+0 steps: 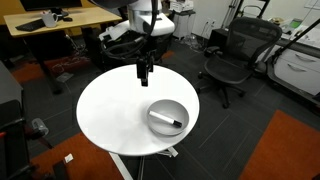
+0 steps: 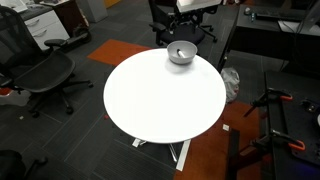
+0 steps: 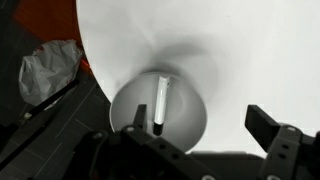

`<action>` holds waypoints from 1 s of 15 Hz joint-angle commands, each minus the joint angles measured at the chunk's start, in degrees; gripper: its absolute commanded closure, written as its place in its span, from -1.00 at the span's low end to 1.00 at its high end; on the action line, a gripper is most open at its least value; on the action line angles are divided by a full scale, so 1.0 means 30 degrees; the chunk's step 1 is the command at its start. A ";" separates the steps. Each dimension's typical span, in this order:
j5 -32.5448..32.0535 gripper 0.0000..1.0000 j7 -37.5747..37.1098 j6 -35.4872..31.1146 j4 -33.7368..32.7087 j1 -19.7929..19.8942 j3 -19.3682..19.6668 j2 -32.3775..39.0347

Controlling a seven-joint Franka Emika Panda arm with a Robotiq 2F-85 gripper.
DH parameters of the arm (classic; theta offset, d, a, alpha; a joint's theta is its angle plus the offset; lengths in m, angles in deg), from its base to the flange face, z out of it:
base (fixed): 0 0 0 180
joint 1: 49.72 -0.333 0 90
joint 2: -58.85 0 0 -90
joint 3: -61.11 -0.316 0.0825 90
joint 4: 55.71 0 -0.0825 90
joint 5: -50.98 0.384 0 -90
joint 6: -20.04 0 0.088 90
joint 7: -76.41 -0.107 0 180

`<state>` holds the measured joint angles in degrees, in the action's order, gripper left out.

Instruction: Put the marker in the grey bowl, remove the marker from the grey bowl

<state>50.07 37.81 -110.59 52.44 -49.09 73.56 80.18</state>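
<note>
Next, I will go to the marker in the grey bowl and close my gripper on its body [image 1: 175,123] [image 3: 158,119] near the black end.
The grey bowl [image 1: 167,117] stands on the round white table [image 1: 110,115], near its edge. It also shows in an exterior view [image 2: 181,54] and in the wrist view [image 3: 190,120]. The marker [image 3: 160,100], a thin pale stick with a black end, lies inside the bowl; it also shows in an exterior view [image 1: 166,122]. My gripper [image 1: 144,72] hangs above the table, a little back from the bowl. It is open and empty. In the wrist view its fingers [image 3: 198,125] stand wide apart, above the bowl's side.
A black office chair [image 1: 235,55] and a wooden desk [image 1: 60,20] stand behind the table. Another chair [image 2: 40,75] stands beside it. A crumpled plastic bag [image 3: 45,70] lies on the floor by the table's edge.
</note>
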 commanded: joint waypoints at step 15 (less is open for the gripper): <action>0.0910 -1.00 -0.3358 0.1767 -0.4829 0.1567 0.0339 0.5380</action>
<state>51.01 30.04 -108.05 41.45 -44.94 74.46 93.24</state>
